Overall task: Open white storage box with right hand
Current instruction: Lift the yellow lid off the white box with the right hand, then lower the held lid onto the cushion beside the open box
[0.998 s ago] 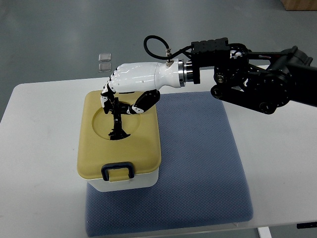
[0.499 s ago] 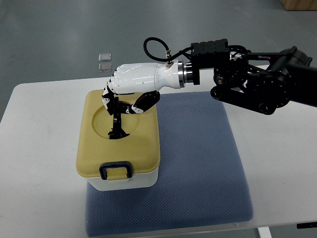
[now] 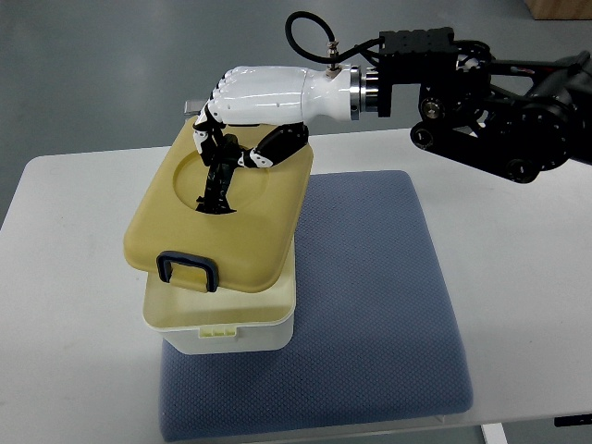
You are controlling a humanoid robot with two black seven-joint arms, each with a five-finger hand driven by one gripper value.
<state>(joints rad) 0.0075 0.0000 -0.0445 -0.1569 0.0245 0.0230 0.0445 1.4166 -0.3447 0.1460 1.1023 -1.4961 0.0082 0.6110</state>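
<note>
I need to use my right gripper to set the yellow lid down and release it on the bare blue mat point(image 3: 362, 251), next to the white storage box.
The white storage box point(image 3: 222, 326) stands on the left part of a blue mat point(image 3: 370, 305). Its yellow lid point(image 3: 222, 222) with a dark front latch point(image 3: 188, 271) hangs above the box, tilted and turned a little clockwise. My right hand point(image 3: 227, 153), white with black fingers, comes in from the right and is shut on the black handle point(image 3: 215, 190) in the lid's round recess. The box's rim shows under the lid's front edge. The left arm is out of view.
The mat lies on a white table point(image 3: 74, 277), with bare mat to the right of the box. The black right forearm point(image 3: 490, 102) spans the upper right. The floor behind is grey.
My right hand has risen with the lid, which has come off the box and swung up and back, tilting and rotating. The box stayed in place.
</note>
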